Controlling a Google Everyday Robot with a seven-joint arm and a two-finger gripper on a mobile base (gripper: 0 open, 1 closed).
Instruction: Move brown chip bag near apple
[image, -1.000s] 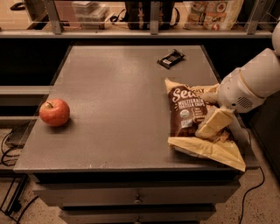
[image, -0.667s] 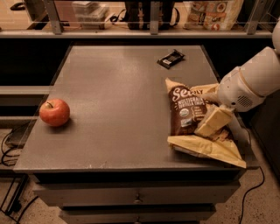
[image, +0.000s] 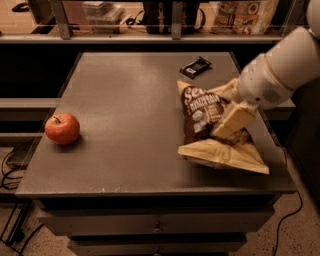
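Next, I release the brown chip bag on the grey table (image: 105, 134) next to the apple, toward the middle of the table.
The brown chip bag (image: 199, 114) is at the right side of the grey table (image: 130, 95), tilted up, with its tan bottom edge folded out toward the front. My gripper (image: 231, 122) comes in from the right on a white arm and is shut on the bag's right half. One tan finger (image: 235, 119) lies across the bag's front. The red-orange apple (image: 62, 128) sits alone near the table's left edge, far from the bag.
A small black wrapped bar (image: 195, 66) lies at the back right of the table, just behind the bag. A shelf with boxes and packages (image: 240, 12) runs behind the table. Drawers (image: 157, 227) are under the front edge.
My gripper and the chip bag have shifted together a little to the left and up. The apple and the black bar have not moved.
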